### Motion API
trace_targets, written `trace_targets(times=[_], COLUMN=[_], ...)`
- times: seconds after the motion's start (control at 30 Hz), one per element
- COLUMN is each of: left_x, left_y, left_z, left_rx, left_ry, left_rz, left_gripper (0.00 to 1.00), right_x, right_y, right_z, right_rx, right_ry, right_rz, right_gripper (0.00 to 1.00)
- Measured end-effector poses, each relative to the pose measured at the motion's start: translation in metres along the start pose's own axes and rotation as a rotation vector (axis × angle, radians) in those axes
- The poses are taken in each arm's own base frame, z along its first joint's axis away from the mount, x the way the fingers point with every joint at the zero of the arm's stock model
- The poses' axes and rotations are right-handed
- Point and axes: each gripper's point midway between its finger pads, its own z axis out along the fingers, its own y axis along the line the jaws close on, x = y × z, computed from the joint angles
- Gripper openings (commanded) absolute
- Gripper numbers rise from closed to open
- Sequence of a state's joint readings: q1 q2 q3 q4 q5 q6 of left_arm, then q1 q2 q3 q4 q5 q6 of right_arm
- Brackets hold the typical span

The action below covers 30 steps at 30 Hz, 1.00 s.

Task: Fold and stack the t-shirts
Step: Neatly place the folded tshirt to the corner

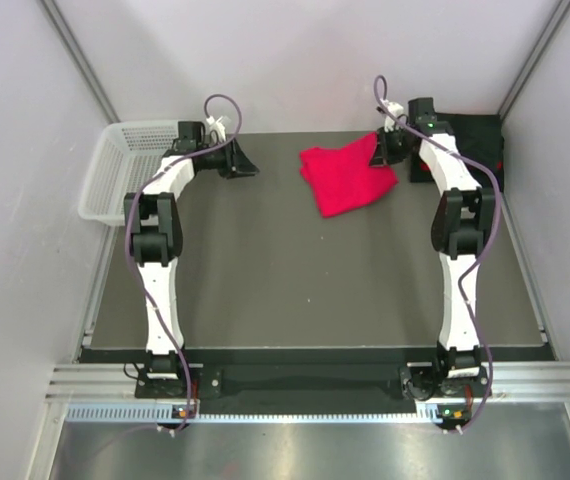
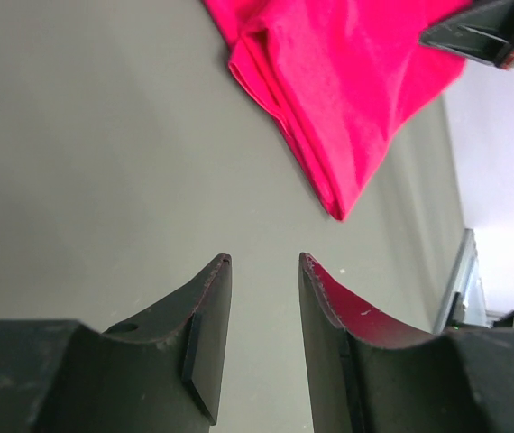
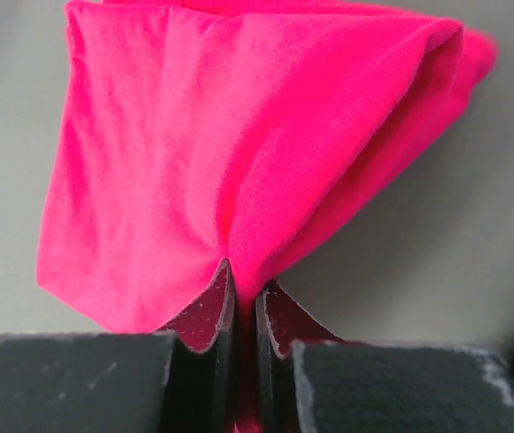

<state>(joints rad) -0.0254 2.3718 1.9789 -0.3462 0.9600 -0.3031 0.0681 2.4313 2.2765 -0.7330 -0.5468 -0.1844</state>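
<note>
My right gripper has the crimson red t-shirt. It will let go of it on top of the black t-shirt [image 1: 456, 142] in the back corner.
The folded crimson red t-shirt [image 1: 345, 180] lies at the back middle-right of the grey table. My right gripper [image 1: 383, 150] is shut on its right edge; in the right wrist view the red cloth [image 3: 239, 162] is pinched between the jaws [image 3: 246, 289]. My left gripper [image 1: 237, 160] is open and empty at the back left, apart from the shirt; in the left wrist view [image 2: 264, 262] the shirt [image 2: 347, 81] lies ahead of the fingertips. A black t-shirt [image 1: 477, 145] lies at the back right corner behind the right arm.
A white mesh basket [image 1: 120, 170] stands on the table's back left corner. White walls close in the back and both sides. The table's front edge [image 1: 315, 348] runs near the arm bases.
</note>
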Motion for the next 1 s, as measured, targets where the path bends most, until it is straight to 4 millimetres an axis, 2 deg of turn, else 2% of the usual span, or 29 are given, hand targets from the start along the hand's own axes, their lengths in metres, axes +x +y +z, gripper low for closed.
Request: trace_targets(times=[0.23,0.47,0.63,0.83,1.0], left_x=[-0.009,-0.012,-0.01,-0.007,-0.001], left_y=[-0.017,-0.022,-0.026,-0.036,-0.046], left_z=[0.005,0.007,0.011,0.018,0.027], left_rx=[0.063,0.081,0.088,0.108,0.131], left_ry=[-0.019,-0.028,-0.023,-0.01,0.008], left_rz=[0.001,0.007,0.012,0.013,0.022], left_gripper=[0.4,0.4,0.41,0.41,0.41], right_x=[-0.013,-0.049,-0.076,-0.096,-0.11], right_y=[-0.037,-0.064,-0.07,-0.066,-0.082], right_z=[-0.021,-0.047,-0.065,-0.092,-0.126], right_rx=[0.154,0.287,0.351,0.388,0.451], right_ry=[-0.012,-0.095,-0.17,-0.222,-0.274], right_rz=[-0.086,-0.146,-0.178,-0.194,-0.189], right_gripper=[0.0,0.0,0.0,0.0,0.0])
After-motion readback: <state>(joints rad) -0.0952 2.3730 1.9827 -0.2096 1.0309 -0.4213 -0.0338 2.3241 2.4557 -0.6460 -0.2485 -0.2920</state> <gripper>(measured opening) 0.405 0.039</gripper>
